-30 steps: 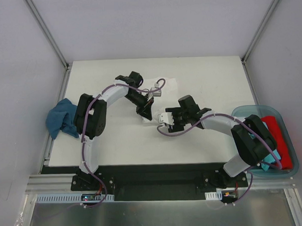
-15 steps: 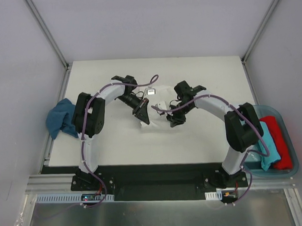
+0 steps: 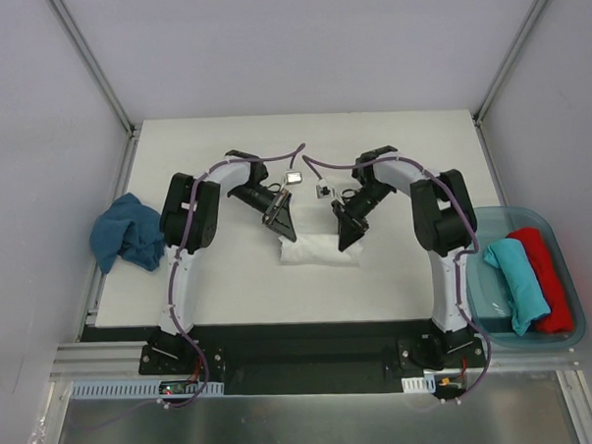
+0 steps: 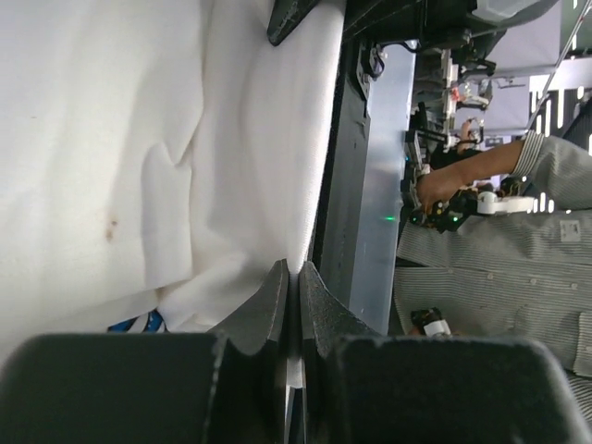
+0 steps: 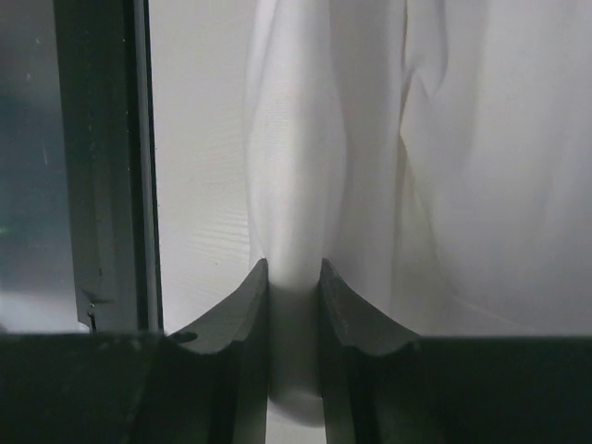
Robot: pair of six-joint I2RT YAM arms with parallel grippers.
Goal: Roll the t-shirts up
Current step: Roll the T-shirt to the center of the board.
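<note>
My left gripper is pinching a thin edge of the white t-shirt, with the folded layers next to its fingertips. It should open and take a thicker fold (image 4: 239, 285).
A white t-shirt (image 3: 318, 251) lies as a short folded band on the table (image 3: 224, 146), between my two grippers. My left gripper (image 3: 283, 228) is at its left end, and the left wrist view shows this gripper (image 4: 294, 274) shut on an edge of the white t-shirt (image 4: 185, 139). A bit of blue print (image 4: 139, 324) shows beside the jaws. My right gripper (image 3: 349, 235) is at the band's right end. In the right wrist view that gripper (image 5: 294, 275) is shut on a thick fold of the white t-shirt (image 5: 444, 148).
A dark blue t-shirt (image 3: 126, 239) lies bunched at the table's left edge. A clear blue bin (image 3: 481, 295) at the right holds a teal t-shirt (image 3: 516, 281) and a red t-shirt (image 3: 546, 275), both rolled. Walls stand close on three sides.
My right gripper stayed near the middle and shut on the white t-shirt's right end. The shirt was drawn into a band. The left gripper stayed shut.
</note>
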